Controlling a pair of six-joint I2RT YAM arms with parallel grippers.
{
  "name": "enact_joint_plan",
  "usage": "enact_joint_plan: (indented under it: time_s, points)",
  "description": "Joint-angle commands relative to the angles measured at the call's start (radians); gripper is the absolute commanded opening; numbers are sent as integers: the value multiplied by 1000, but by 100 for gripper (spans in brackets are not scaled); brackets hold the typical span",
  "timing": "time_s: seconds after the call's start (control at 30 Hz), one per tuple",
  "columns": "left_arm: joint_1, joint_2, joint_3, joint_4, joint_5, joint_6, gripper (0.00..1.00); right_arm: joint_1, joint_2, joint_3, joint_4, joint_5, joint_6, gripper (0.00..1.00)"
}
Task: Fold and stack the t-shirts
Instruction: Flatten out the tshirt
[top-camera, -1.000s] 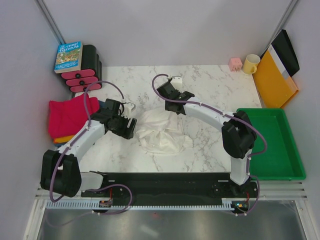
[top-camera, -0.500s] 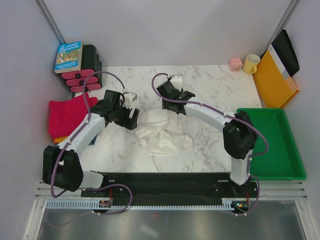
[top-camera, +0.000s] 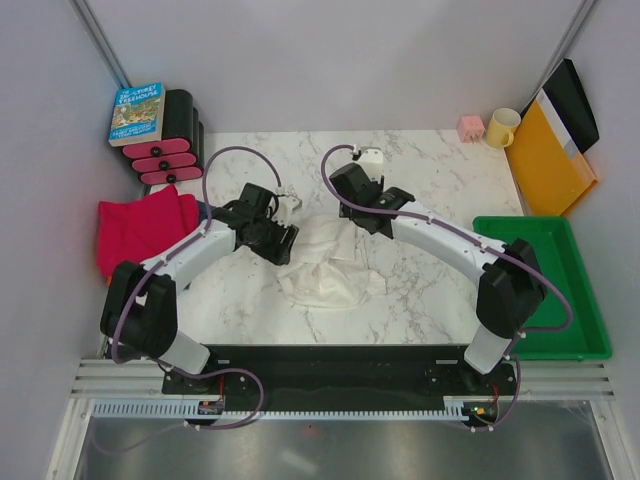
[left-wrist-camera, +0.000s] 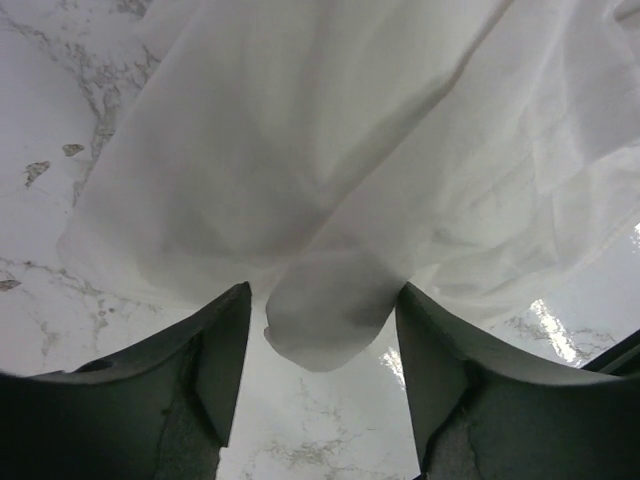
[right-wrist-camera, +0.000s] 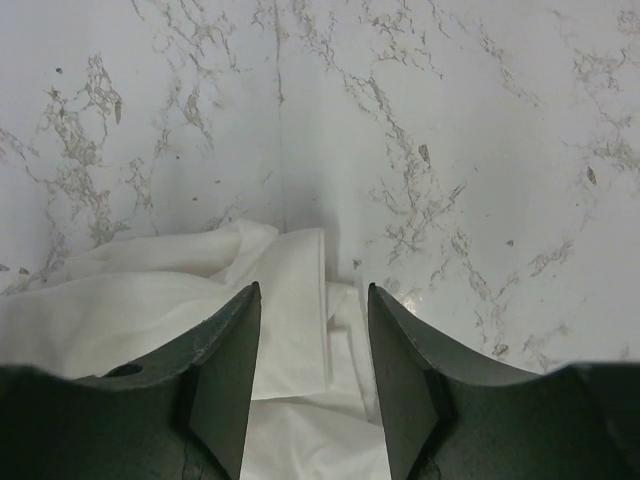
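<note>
The cream-white t-shirt has a corner (top-camera: 377, 284) nearest the green tray that my right gripper needs to grab next, so both grippers can lift the shirt and spread it.
A crumpled cream-white t-shirt (top-camera: 325, 265) lies mid-table. My left gripper (top-camera: 283, 240) is at its upper left edge. In the left wrist view the gripper (left-wrist-camera: 320, 335) is open, and a hanging lobe of the white shirt (left-wrist-camera: 330, 200) sits between the fingers without touching either one. My right gripper (top-camera: 366, 216) is at the shirt's far edge. Seen from the right wrist, it (right-wrist-camera: 313, 340) stands open over a folded hem of the shirt (right-wrist-camera: 290, 310). A folded magenta-pink t-shirt (top-camera: 140, 228) lies at the left edge.
A book (top-camera: 136, 112) rests on black and pink blocks (top-camera: 165, 155) at the back left. A pink cube (top-camera: 470, 127), a yellow mug (top-camera: 501, 127) and a yellow-orange folder (top-camera: 545, 160) are at the back right. A green tray (top-camera: 560, 340) sits on the right.
The right gripper went from shut to open and shifted right along the shirt's far edge. The left gripper moved up and right, onto the shirt's upper left edge.
</note>
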Motion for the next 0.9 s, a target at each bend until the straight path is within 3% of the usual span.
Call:
enact_joint_plan:
  time_s: [0.0, 0.13, 0.27, 0.33, 0.43, 0.73, 0.87]
  points:
    - [4, -19, 33, 36, -15, -3, 59, -3, -39, -20, 2, 34, -2, 54]
    - [4, -42, 24, 37, -23, -3, 31, -3, -36, -31, 4, 35, 13, 52]
    - [4, -78, 12, 37, -20, -3, 29, -4, -34, -42, 4, 34, 31, 51]
    - [3, -97, 9, 37, -32, -5, 2, -4, -46, -54, 4, 37, 36, 51]
    - [4, -120, 6, 32, -61, -2, 2, -4, -81, -114, -1, 23, 64, 52]
    - [12, -198, 18, 31, -101, -3, 2, 12, -272, -532, 24, -81, 273, 56]
    - [13, -192, 30, 25, -100, -5, 2, 42, -293, -594, 27, -89, 324, 55]
